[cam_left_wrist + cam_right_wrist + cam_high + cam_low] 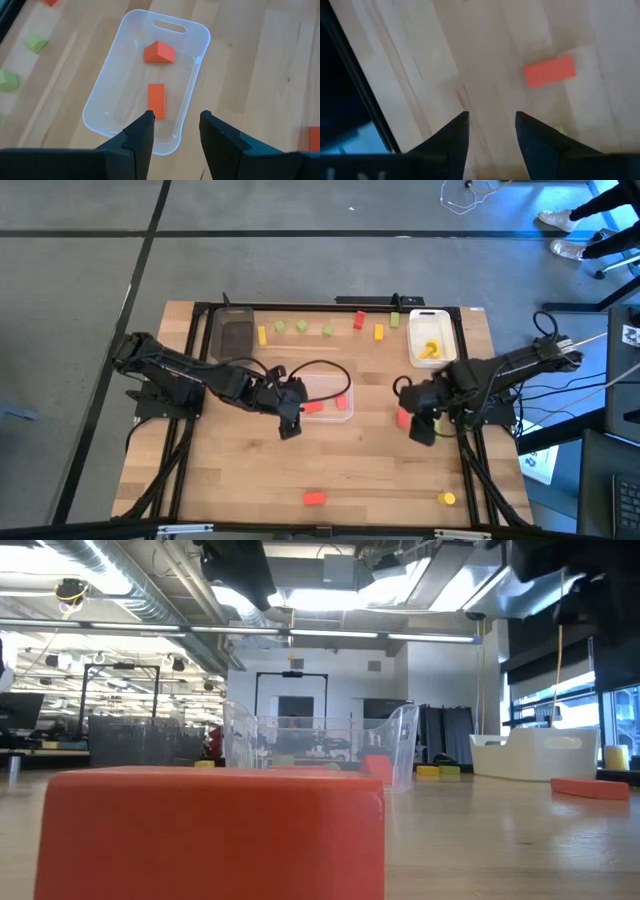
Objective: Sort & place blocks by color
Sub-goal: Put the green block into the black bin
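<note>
The green block is beside the red block on the wood. My right gripper should go there next and close on the green block's end (437,425) (561,130).
My left gripper (290,423) is open and empty, above the near-left end of the clear tray (345,383); it also shows in the left wrist view (175,131). Two red blocks (156,100) (159,51) lie on the tray's floor. My right gripper (421,430) is open and empty over the table (491,125), right beside a red block (402,417). Another red block (550,71) lies flat on the wood ahead of its fingers. A yellow block (430,350) lies in the white tray (412,330).
A row of yellow, green and red blocks (328,330) lies along the far edge, between the dark grey tray (235,335) and the white tray. A red block (315,498) and a yellow block (447,498) lie near the front edge. Bare wood lies between.
</note>
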